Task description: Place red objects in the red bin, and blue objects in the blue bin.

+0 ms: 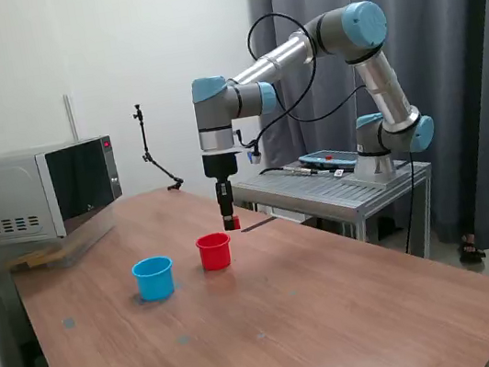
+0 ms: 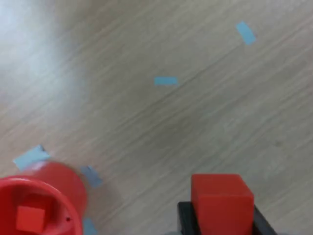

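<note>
The small red cube will be released from my gripper inside the red cup (image 1: 215,253) (image 2: 56,208), next to the other red cube lying there.
My gripper (image 1: 230,224) hangs just behind the red cup (image 1: 214,251), low over the table, shut on a small red cube (image 2: 222,199). In the exterior view the cube shows as a red speck (image 1: 233,225) at the fingertips. In the wrist view the black fingers (image 2: 188,218) clamp the cube. The red cup (image 2: 36,205) shows beside it with another red cube (image 2: 30,218) lying inside. The light blue cup (image 1: 154,278) stands to the red cup's left in the exterior view. No dark blue cubes are in view.
A microwave (image 1: 37,193) sits at the table's back left in the exterior view. A metal cart (image 1: 338,189) carries the arm's base behind the table. A thin black stand (image 1: 155,156) rises at the back edge. Small blue tape marks (image 2: 165,81) dot the wooden table (image 1: 340,317).
</note>
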